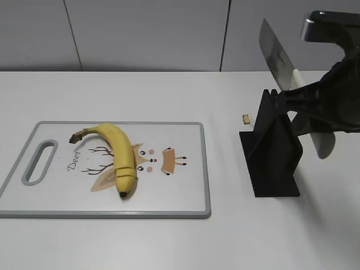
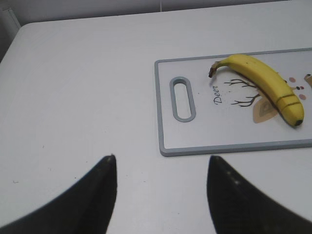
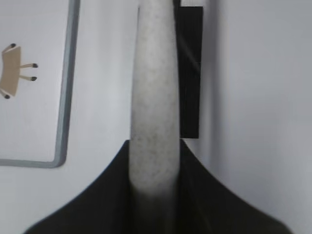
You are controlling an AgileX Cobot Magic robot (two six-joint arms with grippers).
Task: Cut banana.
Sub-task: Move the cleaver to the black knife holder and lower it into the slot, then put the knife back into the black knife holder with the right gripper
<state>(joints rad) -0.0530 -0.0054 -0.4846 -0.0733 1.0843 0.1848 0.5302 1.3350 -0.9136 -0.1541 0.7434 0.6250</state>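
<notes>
Next, my right gripper releases the knife in the slanted top of the black knife stand (image 1: 286, 122), with the knife's handle toward the front.
The banana (image 1: 118, 154) lies whole on the white cutting board (image 1: 180, 191), stem to the far left, black tip toward the front, over the deer print. It also shows in the left wrist view (image 2: 265, 80). My right gripper (image 1: 315, 107) is shut on the pale speckled handle of a knife (image 3: 153, 97). It holds the knife above the black knife stand (image 1: 273, 152), well right of the board, with the blade (image 1: 275, 53) pointing up and left. My left gripper (image 2: 161, 158) is open and empty over bare table, left of and in front of the board (image 2: 219, 131).
The black knife stand also shows in the right wrist view (image 3: 190, 73), under the knife handle. A small tan crumb (image 1: 246, 118) lies on the white table just behind the stand. The board has a grey slot handle (image 1: 38, 162) at its left end.
</notes>
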